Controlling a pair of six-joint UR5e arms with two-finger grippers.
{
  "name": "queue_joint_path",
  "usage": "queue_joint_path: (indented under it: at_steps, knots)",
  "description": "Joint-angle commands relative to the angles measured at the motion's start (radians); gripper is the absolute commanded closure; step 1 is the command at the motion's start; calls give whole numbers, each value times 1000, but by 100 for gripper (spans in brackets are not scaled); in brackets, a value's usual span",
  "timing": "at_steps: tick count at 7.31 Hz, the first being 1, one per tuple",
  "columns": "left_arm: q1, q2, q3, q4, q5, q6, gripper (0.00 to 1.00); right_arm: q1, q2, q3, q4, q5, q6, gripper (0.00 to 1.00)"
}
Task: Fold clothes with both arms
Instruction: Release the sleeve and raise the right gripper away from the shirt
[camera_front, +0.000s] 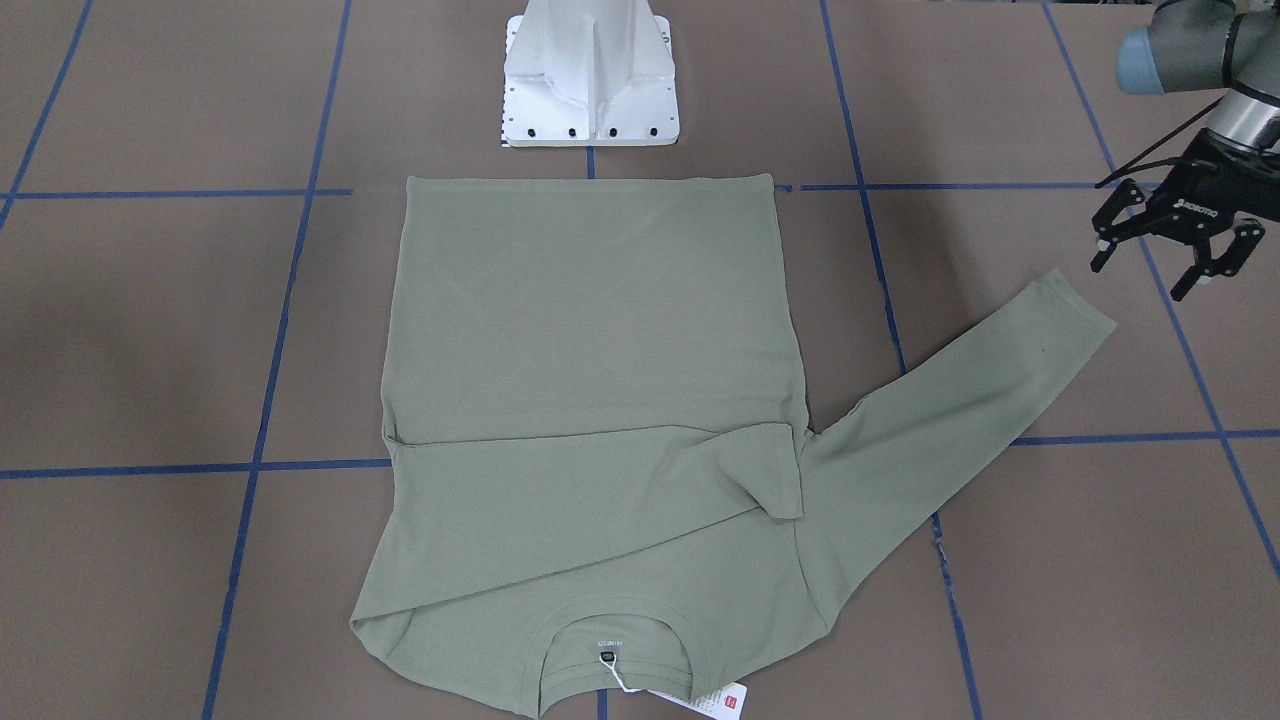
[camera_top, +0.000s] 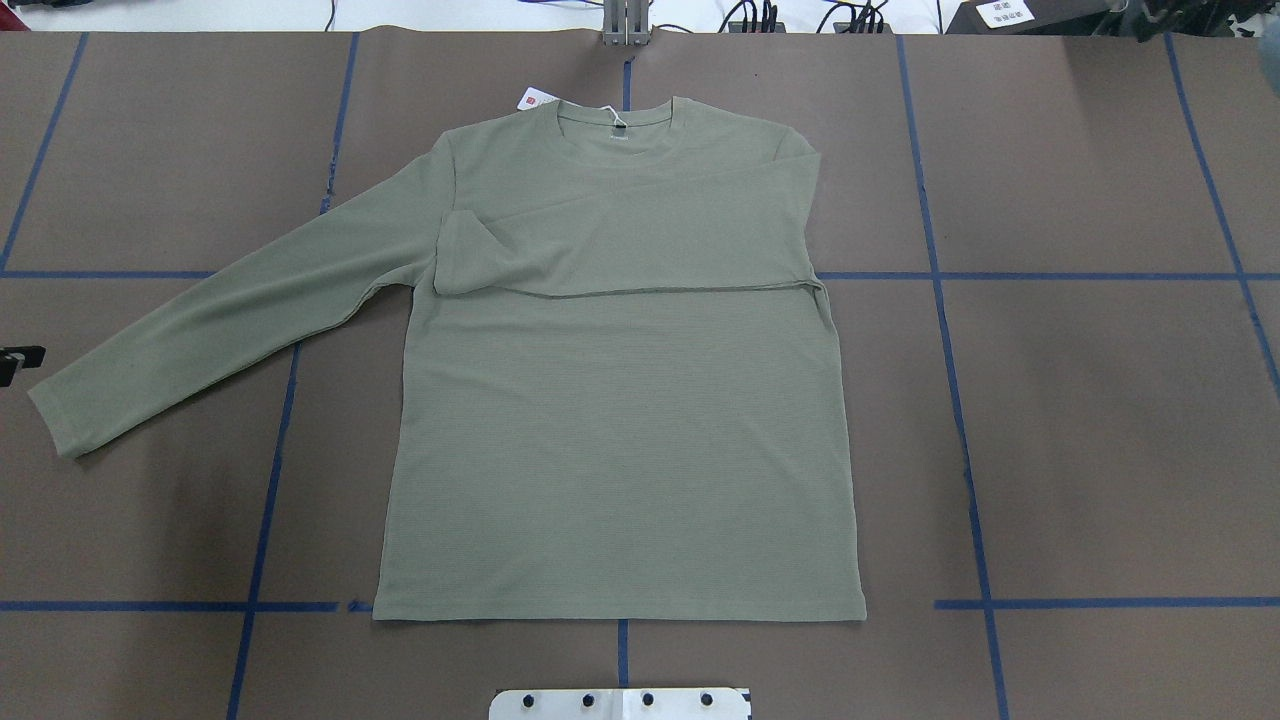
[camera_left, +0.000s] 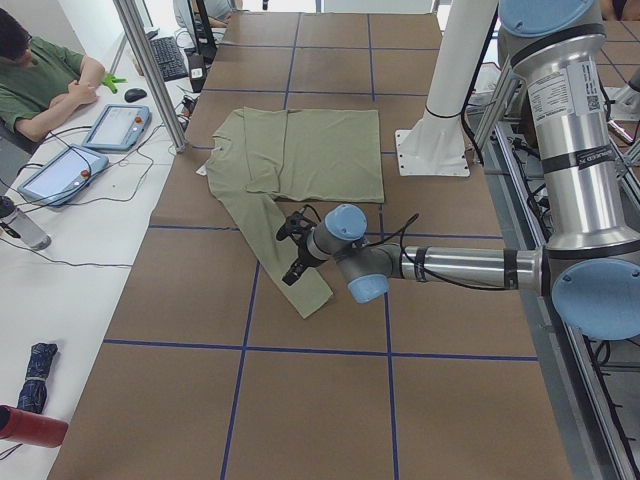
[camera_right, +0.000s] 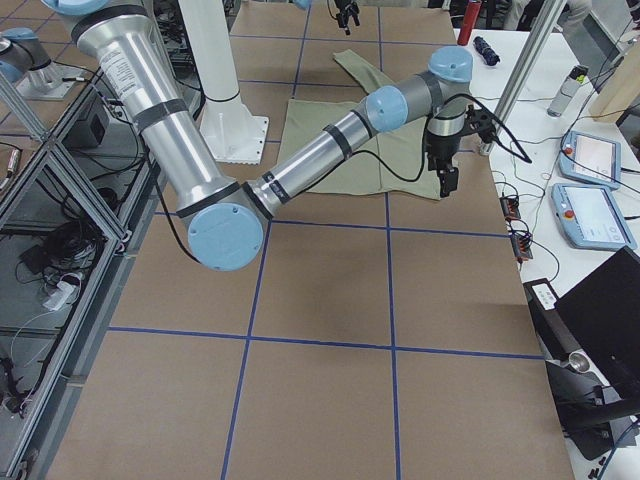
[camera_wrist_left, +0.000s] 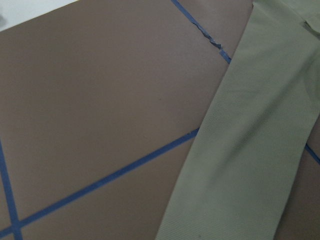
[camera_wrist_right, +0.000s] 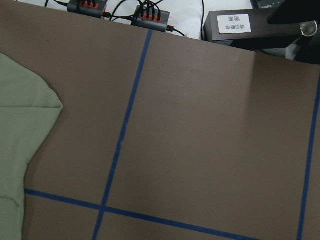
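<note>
The robot's left gripper should close on the cuff corner (camera_front: 1056, 277) of the olive-green shirt's outstretched sleeve, at the corner that is nearer the white pedestal base.
The olive-green shirt (camera_front: 590, 320) (camera_top: 620, 440) lies flat on the brown table, neck at the far edge with a white hang tag (camera_front: 715, 700). One sleeve is folded across the chest. The other sleeve (camera_front: 960, 400) (camera_wrist_left: 250, 150) stretches out toward my left side. My left gripper (camera_front: 1140, 278) (camera_left: 290, 255) hovers open just beyond that sleeve's cuff, holding nothing. My right gripper (camera_right: 446, 165) shows in the exterior right view, hanging above bare table off to the side of the shirt.
The white pedestal base (camera_front: 590, 80) (camera_top: 620, 703) stands at the shirt's hem side. Blue tape lines (camera_top: 950, 275) grid the table. A metal post (camera_left: 150, 70) rises at the far edge, and a seated person (camera_left: 40, 75) with tablets (camera_left: 115, 125) is at the side table.
</note>
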Motion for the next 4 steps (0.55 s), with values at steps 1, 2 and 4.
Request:
queue_joint_path:
  at_steps: [1,2,4]
  knots:
    - [160,63,8,-27,107,-27,0,43,-110,53,6,12,-82,0]
    - [213,61,39,-27,130,-30,0,43,-117,54,6,9,-79,0]
    - [264,60,66,-29,166,-27,0,43,-136,70,7,7,-76,0]
